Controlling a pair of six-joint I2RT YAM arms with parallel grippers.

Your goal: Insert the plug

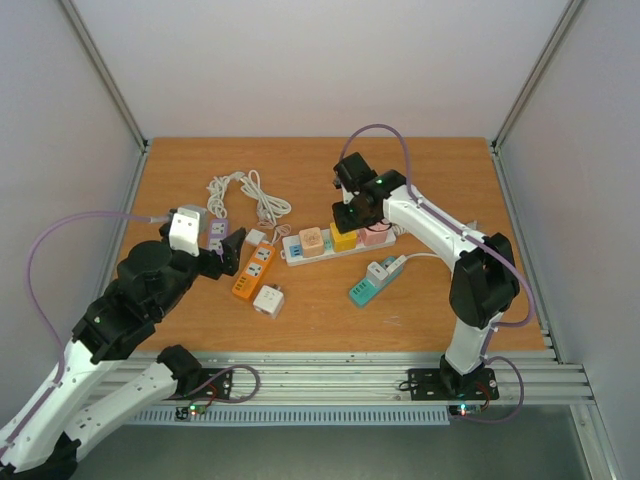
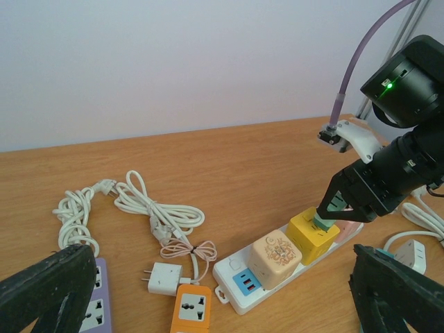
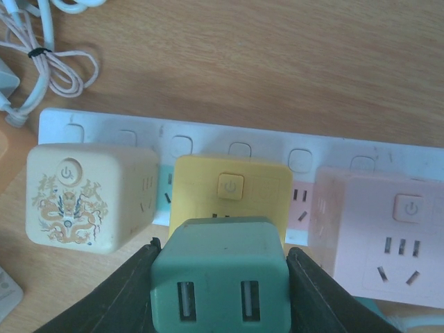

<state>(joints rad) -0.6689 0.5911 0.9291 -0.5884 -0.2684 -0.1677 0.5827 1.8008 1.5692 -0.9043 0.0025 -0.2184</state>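
Observation:
I should release the green USB plug from my right gripper in the top sockets of the yellow cube adapter [image 1: 342,234] [image 3: 227,216].
My right gripper [image 3: 220,277] is shut on a green USB plug [image 3: 220,274], which it holds against the top of a yellow cube adapter [image 3: 232,191]. That cube sits in a white power strip [image 1: 300,252] between a beige dragon-print cube [image 3: 87,198] and a pink cube [image 3: 385,222]. In the left wrist view the green plug [image 2: 334,208] touches the yellow cube [image 2: 312,236]. My left gripper [image 1: 228,252] is open and empty, left of the strip, above an orange socket block [image 1: 253,270].
A purple power strip [image 1: 215,235], a coiled white cable [image 1: 240,190], a white charger [image 1: 268,300], a small white plug [image 1: 256,237] and a teal and white adapter [image 1: 375,280] lie around the strip.

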